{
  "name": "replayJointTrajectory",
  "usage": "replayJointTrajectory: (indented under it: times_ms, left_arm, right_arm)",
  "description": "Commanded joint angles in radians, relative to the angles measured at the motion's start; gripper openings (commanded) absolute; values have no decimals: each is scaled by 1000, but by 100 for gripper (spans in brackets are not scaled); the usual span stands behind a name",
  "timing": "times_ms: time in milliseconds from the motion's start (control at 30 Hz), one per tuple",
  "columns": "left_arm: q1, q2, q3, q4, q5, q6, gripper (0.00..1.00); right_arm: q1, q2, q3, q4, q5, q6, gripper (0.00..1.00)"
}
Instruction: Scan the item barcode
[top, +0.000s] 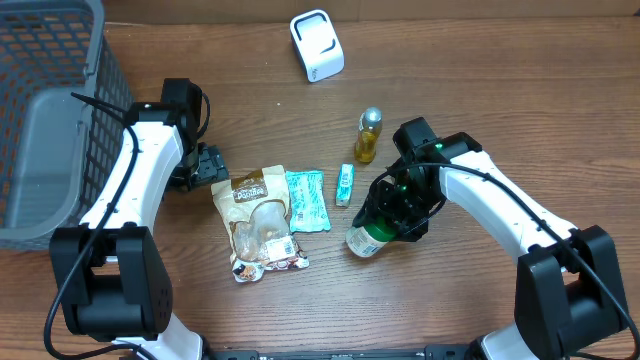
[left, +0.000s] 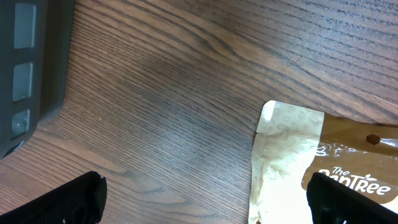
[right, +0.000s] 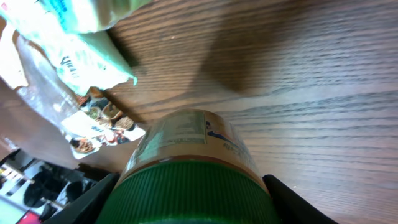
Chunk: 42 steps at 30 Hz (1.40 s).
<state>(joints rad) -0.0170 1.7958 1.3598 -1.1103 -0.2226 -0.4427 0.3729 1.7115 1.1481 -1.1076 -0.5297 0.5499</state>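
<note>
The green-lidded jar will go down upright on the table (top: 403, 224) in front of the small yellow bottle, set there by my right gripper.
A jar with a ribbed green lid (right: 189, 186) and a pale printed label sits between my right gripper's (right: 188, 202) fingers, which are shut on the lid. In the overhead view the jar (top: 362, 241) slants down to the left from the right gripper (top: 392, 214), low over the table. A white barcode scanner (top: 317, 45) stands at the back centre. My left gripper (top: 205, 166) is open just left of a brown snack pouch (top: 258, 220). One left finger (left: 354, 199) overlaps the pouch's (left: 292, 155) top corner, and nothing is between the fingers.
A grey mesh basket (top: 40, 100) fills the left side. A small yellow bottle with a silver cap (top: 368, 135) stands behind the right gripper. A teal packet (top: 306, 200) and a slim teal stick (top: 345, 184) lie between the pouch and the jar.
</note>
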Motion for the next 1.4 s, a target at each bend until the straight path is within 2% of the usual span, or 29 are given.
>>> replayJointTrajectory:
  times_ms: [0, 200, 367, 433, 800, 1067, 1367]
  left_arm:
    - [5, 11, -5, 1, -20, -7, 100]
    - [5, 11, -5, 1, -20, -7, 100]
    - [5, 11, -5, 1, -21, -7, 100]
    - [5, 11, -5, 1, -20, -7, 100]
    - [5, 11, -5, 1, -20, -7, 100]
    - [5, 11, -5, 1, -21, -7, 99]
    - [5, 11, -5, 1, -20, -7, 100]
  right_arm:
    - [-4, 0, 32, 2, -60, -1, 59]
    - [-4, 0, 32, 2, -156, -1, 59]
    - [-4, 0, 32, 2, -300, 0, 68]
    - [-4, 0, 32, 1, -348, 0, 68]
    - [-4, 0, 32, -6, -546, 0, 57]
    - [-4, 0, 32, -5, -491, -1, 56]
    - [-4, 0, 32, -27, -180, -1, 52]
